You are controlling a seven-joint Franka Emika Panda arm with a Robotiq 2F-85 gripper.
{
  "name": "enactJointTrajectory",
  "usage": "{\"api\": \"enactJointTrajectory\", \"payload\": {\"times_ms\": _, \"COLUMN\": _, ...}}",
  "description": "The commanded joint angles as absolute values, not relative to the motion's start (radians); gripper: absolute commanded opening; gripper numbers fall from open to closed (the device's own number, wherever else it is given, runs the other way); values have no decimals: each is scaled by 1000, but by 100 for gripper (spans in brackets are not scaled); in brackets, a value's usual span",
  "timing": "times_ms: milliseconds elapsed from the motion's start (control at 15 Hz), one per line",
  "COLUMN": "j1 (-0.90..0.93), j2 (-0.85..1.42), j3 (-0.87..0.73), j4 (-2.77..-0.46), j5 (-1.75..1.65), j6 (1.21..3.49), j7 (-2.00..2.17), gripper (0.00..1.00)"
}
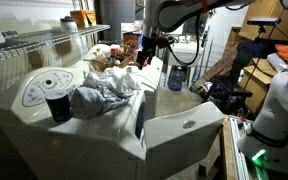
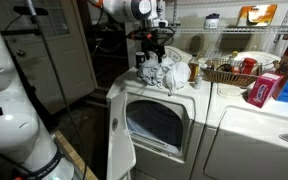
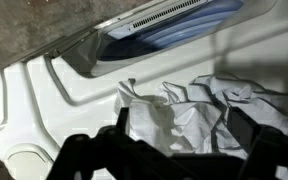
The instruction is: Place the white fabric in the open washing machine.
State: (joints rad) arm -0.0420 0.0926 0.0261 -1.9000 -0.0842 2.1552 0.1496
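Next, my gripper closes on the crumpled part of the white fabric [image 1: 123,82] [image 3: 179,122] that lies away from the black cup.
The white fabric [image 1: 104,95] lies crumpled on top of the white front-loading dryer [image 1: 79,135], and it shows in both exterior views [image 2: 164,72]. The machine's door [image 2: 119,130] hangs open below, and the drum opening [image 2: 154,122] is exposed. My gripper [image 2: 154,45] hangs just above the fabric. In the wrist view the gripper [image 3: 184,135] is open, with a dark finger on each side of the fabric [image 3: 184,112] and nothing held.
A black canister [image 1: 58,105] stands on the machine top beside the fabric. A basket of items [image 2: 229,72] and a red box [image 2: 267,88] sit on the neighbouring machine [image 2: 259,130]. A wire shelf [image 1: 44,45] runs above. The open door [image 1: 184,130] juts into the aisle.
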Motion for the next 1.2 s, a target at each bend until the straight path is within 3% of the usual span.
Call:
{"api": "enactJointTrajectory", "payload": {"times_ms": 0, "j1": -27, "j2": 234, "j3": 7, "j4": -1758, "j5": -96, "j6": 2176, "j7": 104, "gripper": 100}}
{"api": "enactJointTrajectory", "payload": {"times_ms": 1133, "j1": -13, "j2": 404, "j3": -10, "j4": -1624, "j5": -111, "j6": 2275, "j7": 63, "gripper": 100}}
